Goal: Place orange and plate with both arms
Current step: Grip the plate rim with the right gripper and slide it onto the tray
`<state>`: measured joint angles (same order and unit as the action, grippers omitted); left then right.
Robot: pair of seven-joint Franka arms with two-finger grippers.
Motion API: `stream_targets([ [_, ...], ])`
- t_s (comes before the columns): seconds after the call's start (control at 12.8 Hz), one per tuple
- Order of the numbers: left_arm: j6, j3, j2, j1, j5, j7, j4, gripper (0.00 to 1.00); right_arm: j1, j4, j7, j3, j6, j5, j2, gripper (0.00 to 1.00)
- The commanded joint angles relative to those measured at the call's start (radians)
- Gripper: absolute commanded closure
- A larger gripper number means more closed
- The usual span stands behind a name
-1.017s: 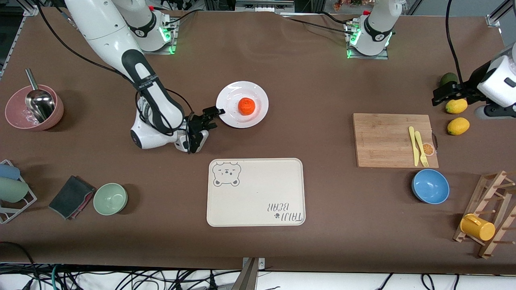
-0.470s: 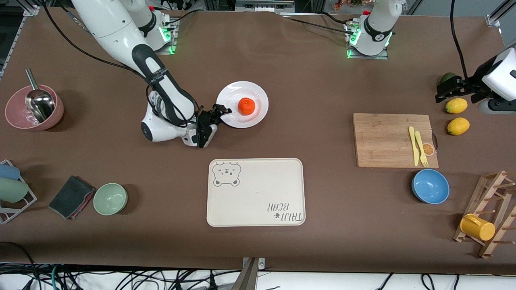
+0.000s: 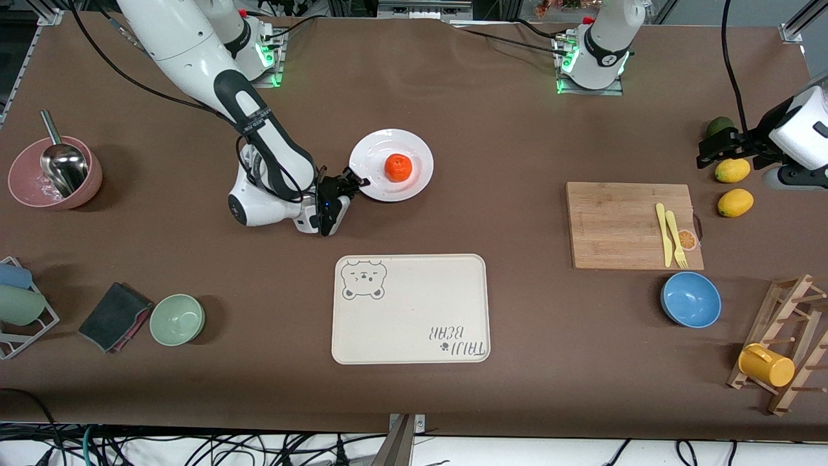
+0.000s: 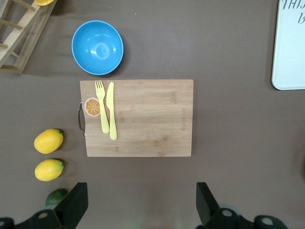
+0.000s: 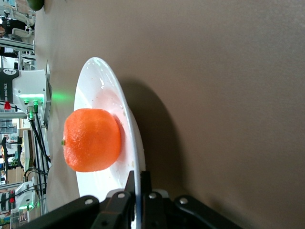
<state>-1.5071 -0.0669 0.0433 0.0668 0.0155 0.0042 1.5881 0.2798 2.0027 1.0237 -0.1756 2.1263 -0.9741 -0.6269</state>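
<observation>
Next, my right gripper sets the white plate with the orange down on the beige bear tray (image 3: 416, 303), between the tray's bear face and its lettering.
The orange (image 3: 398, 167) sits in the middle of the white plate (image 3: 415, 150), near the table's middle. My right gripper (image 3: 356, 182) is shut on the plate's rim at the edge toward the right arm's end. In the right wrist view the rim of the plate (image 5: 100, 88) runs between the two fingers, with the orange (image 5: 91, 140) on it. The plate looks slightly lifted, with a shadow under it. My left gripper (image 3: 711, 147) is open and empty, up over the lemons at the left arm's end; its fingers (image 4: 71, 206) show wide apart in the left wrist view.
A beige bear tray (image 3: 410, 308) lies nearer the camera than the plate. A wooden board (image 3: 621, 223) holds a yellow knife and fork. A blue bowl (image 3: 690, 299), two lemons (image 3: 735, 202), a mug rack (image 3: 786, 349), a green bowl (image 3: 176, 318) and a pink bowl (image 3: 39, 188) lie around.
My right gripper has moved in to the plate's rim and closed on it. The plate with the orange has shifted slightly. The left gripper has drifted a little.
</observation>
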Motion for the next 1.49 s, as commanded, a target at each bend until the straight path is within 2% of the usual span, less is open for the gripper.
stream_targets([
  [0.0,0.015,0.01,0.006,0.001,-0.023,0.025,-0.019,0.0,-0.001,0.022,0.024,0.002,-0.003,-0.017,0.033,1.0],
  [0.31,0.015,0.01,0.007,0.001,-0.02,0.017,-0.02,0.0,-0.068,-0.047,-0.055,0.016,-0.159,-0.044,0.033,1.0],
  [0.55,0.016,0.01,0.017,0.001,-0.019,0.02,-0.02,0.0,-0.099,-0.168,-0.175,0.018,-0.22,-0.044,0.007,1.0],
  [0.63,0.016,0.01,0.017,0.001,-0.019,0.019,-0.02,0.0,-0.099,-0.233,-0.222,0.018,-0.21,-0.046,-0.028,1.0],
  [0.86,0.016,0.01,0.017,-0.001,-0.022,0.016,-0.023,0.0,-0.097,-0.535,-0.402,0.016,-0.2,-0.048,-0.205,1.0],
  [1.02,0.016,0.009,0.017,-0.002,-0.023,0.013,-0.034,0.0,-0.091,-0.719,-0.5,0.013,-0.172,-0.048,-0.316,1.0],
  [1.1,0.016,0.009,0.017,-0.002,-0.023,0.014,-0.034,0.0,-0.09,-0.769,-0.516,0.008,-0.137,-0.051,-0.353,1.0],
  [1.33,0.016,0.009,0.017,-0.002,-0.023,0.017,-0.034,0.0,-0.035,-0.805,-0.521,0.008,0.079,-0.167,-0.413,1.0],
  [1.41,0.016,0.009,0.017,-0.004,-0.023,0.017,-0.034,0.0,-0.012,-0.821,-0.521,0.008,0.137,-0.17,-0.433,1.0],
])
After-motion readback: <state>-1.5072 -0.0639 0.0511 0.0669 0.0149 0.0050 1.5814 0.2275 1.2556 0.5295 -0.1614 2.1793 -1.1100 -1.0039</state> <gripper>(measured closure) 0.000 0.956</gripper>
